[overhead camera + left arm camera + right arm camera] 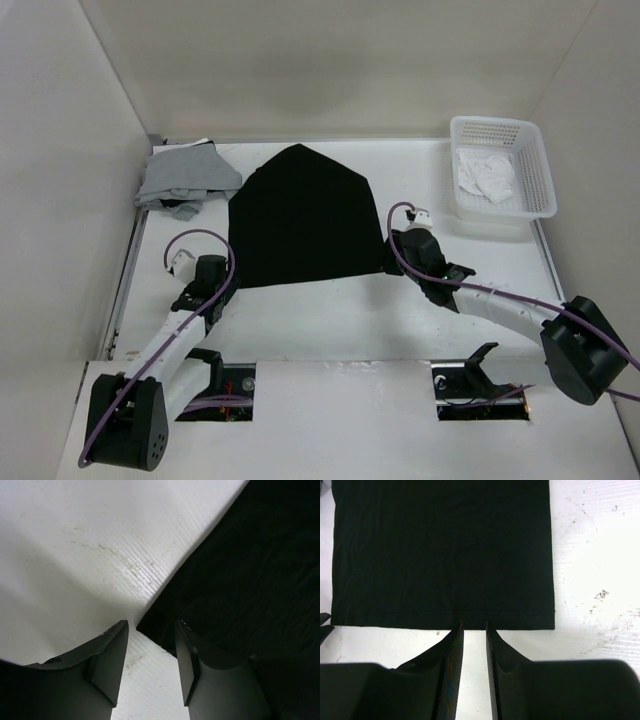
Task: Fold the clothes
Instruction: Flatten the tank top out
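My right gripper points at the black garment's hem, short of the garment's corner; I will open and pinch that corner (550, 625) before both grippers lift the garment.
The black garment (300, 215) lies flat in the middle of the table, its far end folded to a point. My left gripper (222, 285) sits low at its near left corner. In the left wrist view that gripper (152, 625) is open, and the corner of the black cloth (240, 570) lies right at its fingertips. My right gripper (398, 248) is at the garment's right side. In the right wrist view that gripper (474, 626) is open by a narrow gap, tips above the stitched hem of the cloth (440, 555), with bare table between the fingers.
A crumpled grey garment (185, 180) lies at the back left by the wall. A white basket (530, 160) at the back right holds a white garment (485, 175). White walls close in the table on three sides.
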`<state>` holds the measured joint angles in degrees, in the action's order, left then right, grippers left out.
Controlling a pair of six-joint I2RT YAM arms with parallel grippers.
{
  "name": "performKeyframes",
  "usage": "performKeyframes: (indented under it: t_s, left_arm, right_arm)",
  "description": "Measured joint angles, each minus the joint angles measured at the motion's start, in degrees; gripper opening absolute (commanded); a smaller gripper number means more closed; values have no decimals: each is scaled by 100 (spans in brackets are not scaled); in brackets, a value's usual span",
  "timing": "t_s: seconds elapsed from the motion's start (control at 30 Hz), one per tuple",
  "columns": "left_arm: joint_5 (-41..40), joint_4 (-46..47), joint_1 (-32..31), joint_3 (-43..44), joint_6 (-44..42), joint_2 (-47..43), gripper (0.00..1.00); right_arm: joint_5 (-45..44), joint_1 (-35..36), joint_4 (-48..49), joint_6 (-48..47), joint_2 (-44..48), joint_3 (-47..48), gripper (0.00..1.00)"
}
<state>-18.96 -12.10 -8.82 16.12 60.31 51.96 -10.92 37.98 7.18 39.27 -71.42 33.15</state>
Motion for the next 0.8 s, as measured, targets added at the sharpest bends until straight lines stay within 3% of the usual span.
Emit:
performKeyframes:
  t_s: [0.17,0.37,0.6,0.8]
  left_arm:
    - [103,345,7,2,-63,275,26]
    - [205,535,17,4,-168,487,8]
    - [306,363,15,2,-361,214,5]
    - [310,136,-17,15,-608,-420,5]
  right_arm:
    - [2,2,61,2,-101,0,30]
    - [4,-2,83,7,-138,-13,43]
    - [-55,-487,4,0,-227,-74,46]
    - [-199,-614,-455,-2,-887,24,44]
